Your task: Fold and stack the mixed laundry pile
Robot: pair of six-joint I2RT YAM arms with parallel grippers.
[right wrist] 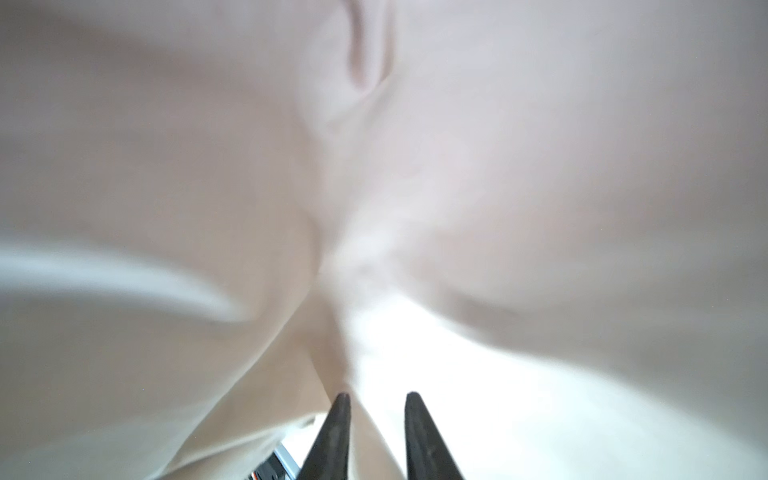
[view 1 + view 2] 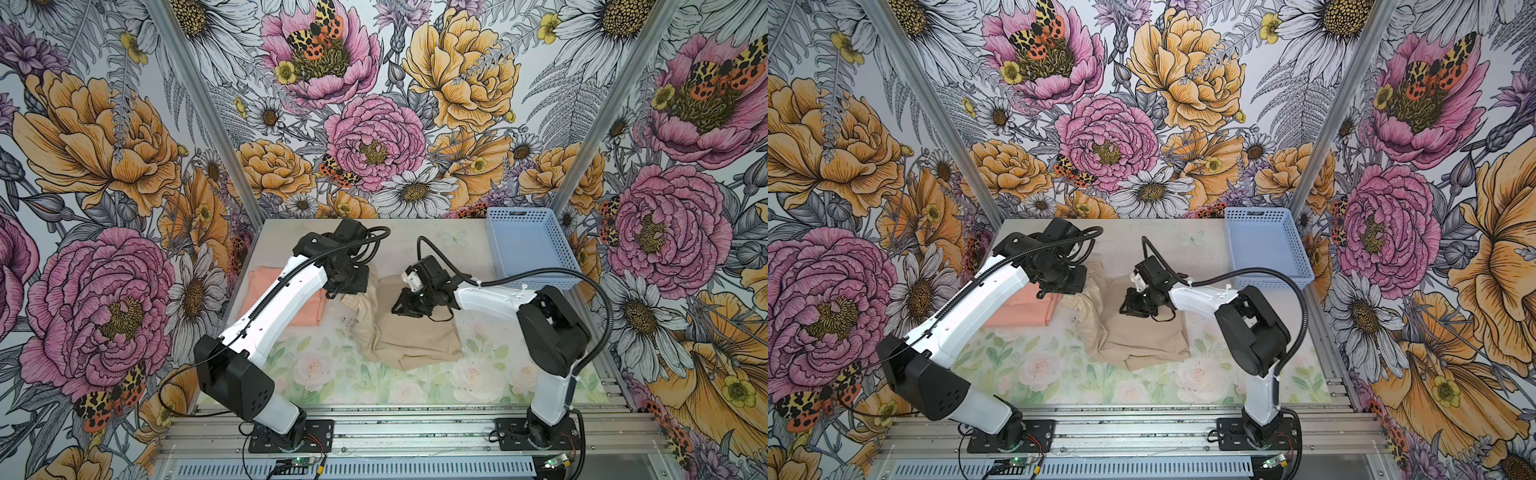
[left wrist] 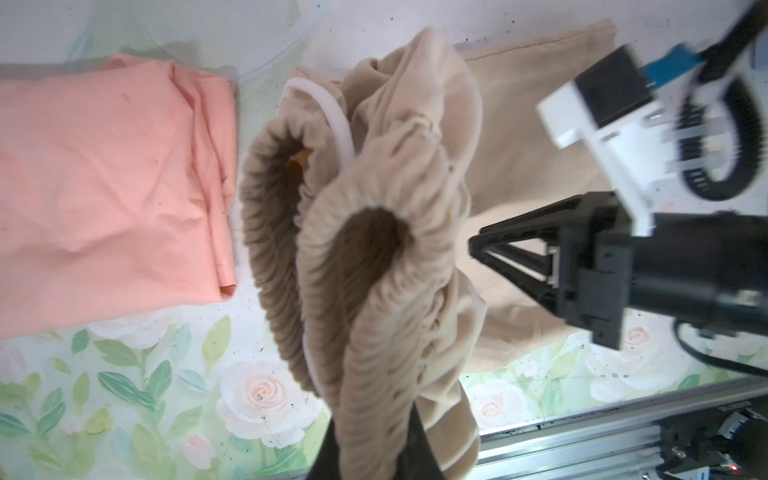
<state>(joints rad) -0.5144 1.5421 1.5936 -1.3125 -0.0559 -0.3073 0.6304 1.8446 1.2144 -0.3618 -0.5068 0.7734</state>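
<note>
Next, my left gripper lets go of the gathered waistband on the beige cloth's right edge (image 3: 593, 240), just beside my right gripper. The waistband is now lifted off the table.
The salmon-peach T-shirt (image 2: 305, 313) (image 2: 1023, 309) (image 3: 104, 187) lies folded flat at the table's left, partly under my left arm. The beige cloth (image 2: 411, 336) (image 2: 1142, 336) (image 3: 386, 270) (image 1: 166, 166) sprawls in the middle. Its gathered waistband with the white drawstring (image 3: 332, 112) is lifted off the table by my left gripper (image 2: 343, 296) (image 2: 1061, 293) (image 3: 374, 453), which is shut on it. My right gripper (image 2: 397, 309) (image 2: 1124, 309) (image 3: 473, 245) (image 1: 377, 397) hovers above the beige cloth further right. Its jaws stand narrowly apart with nothing between them.
A light blue perforated basket (image 2: 528, 249) (image 2: 1266, 245) stands at the back right corner, nothing visible in it. The floral table mat (image 2: 332, 374) shows bare toward the front. Aluminium rails and both arm bases (image 2: 291, 432) line the front edge.
</note>
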